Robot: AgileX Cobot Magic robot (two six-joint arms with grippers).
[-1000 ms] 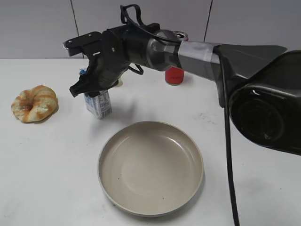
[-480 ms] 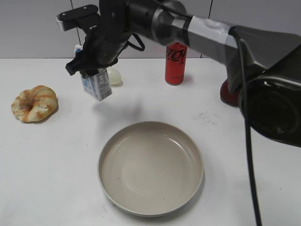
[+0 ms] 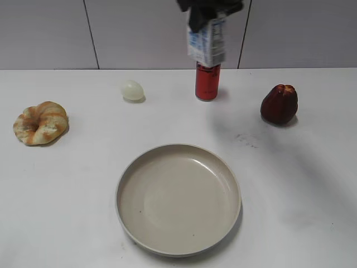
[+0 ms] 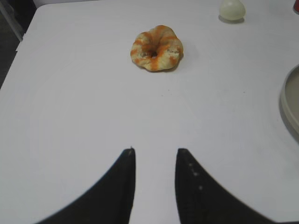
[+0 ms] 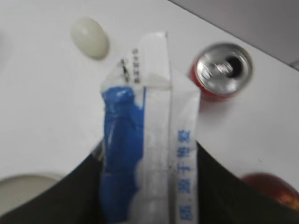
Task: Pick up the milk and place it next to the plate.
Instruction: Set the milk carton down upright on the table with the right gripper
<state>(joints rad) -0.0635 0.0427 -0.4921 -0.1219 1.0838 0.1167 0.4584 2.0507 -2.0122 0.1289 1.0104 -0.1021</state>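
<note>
Next, I release the milk, which now hangs high above the table, with my right gripper close beside the plate, on the dark red fruit's side [image 3: 253, 186].
The milk [image 3: 207, 42], a small white carton with blue print, hangs high at the top of the exterior view, above the red can. My right gripper [image 3: 207, 11] is shut on its top; only its lower part shows there. In the right wrist view the milk [image 5: 149, 154] fills the gap between the jaws [image 5: 148, 186]. The plate [image 3: 125, 215], a large round beige dish, lies on the white table in front, and a sliver of it shows in the left wrist view [image 4: 290, 105]. My left gripper [image 4: 155, 153] is open and empty above bare table.
A red soda can [image 3: 207, 84] stands at the back centre, also in the right wrist view [image 5: 222, 70]. A pale egg [image 3: 132, 90] lies back left, a bread ring [image 3: 40, 123] at far left, a dark red fruit [image 3: 279, 104] at right.
My right gripper has lifted the milk off the table at the left and carried it up and to the right, to above the red can. The arm has left most of the view.
</note>
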